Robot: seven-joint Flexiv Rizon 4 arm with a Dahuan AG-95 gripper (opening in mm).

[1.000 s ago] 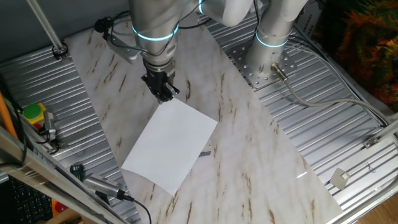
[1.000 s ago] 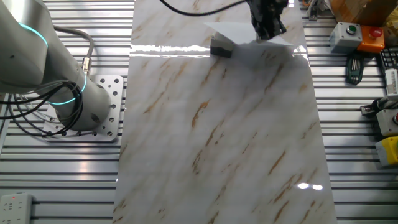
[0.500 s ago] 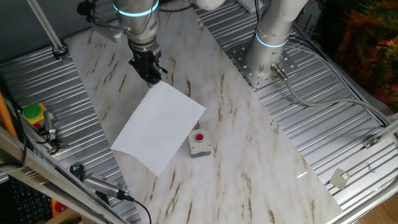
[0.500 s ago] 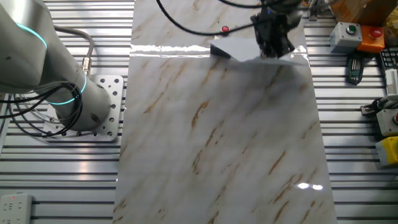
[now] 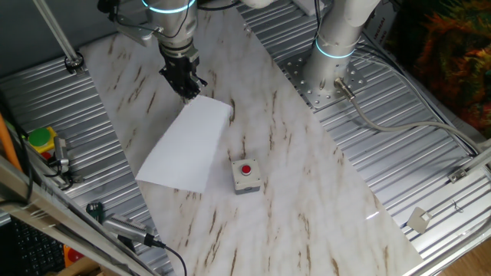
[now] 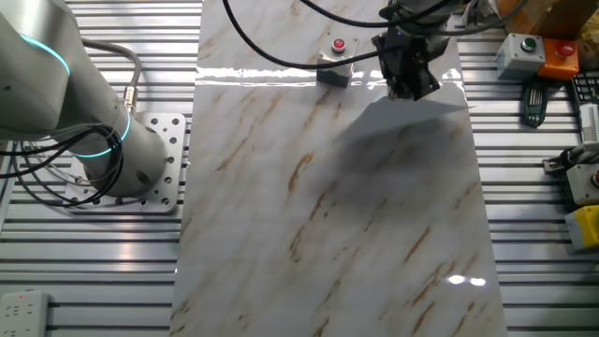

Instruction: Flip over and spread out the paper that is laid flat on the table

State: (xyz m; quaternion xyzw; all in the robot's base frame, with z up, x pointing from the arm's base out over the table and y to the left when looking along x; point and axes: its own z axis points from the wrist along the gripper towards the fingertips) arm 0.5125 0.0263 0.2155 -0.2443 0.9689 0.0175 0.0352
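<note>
The robot's gripper needs to release the white paper, now raised at its far corner, flat on the marble-look table (image 5: 192, 149) next to the small grey box.
The white paper (image 5: 186, 142) is raised at its far corner and slopes down to the marble-look table (image 5: 307, 199), its near edge still resting on the top. My gripper (image 5: 186, 86) is shut on that far corner. In the other fixed view my gripper (image 6: 404, 86) holds the paper (image 6: 426, 105) near the table's (image 6: 328, 234) far right edge, and the sheet looks grey and casts a shadow. The small grey box with the red button (image 5: 245, 175) stands uncovered just right of the paper; it also shows in the other fixed view (image 6: 334, 67).
The arm's base (image 5: 330, 69) is bolted on ribbed metal panels right of the table, also seen in the other fixed view (image 6: 103, 140). A yellow-green object (image 5: 40, 142) and a cabled tool (image 5: 123, 230) lie at the left. Button boxes (image 6: 519, 51) sit beyond the table's right side.
My gripper has pulled the paper's corner away from the grey box and kept it raised. The sheet now looks narrower and more tilted, and the box it covered a second ago stands clear.
</note>
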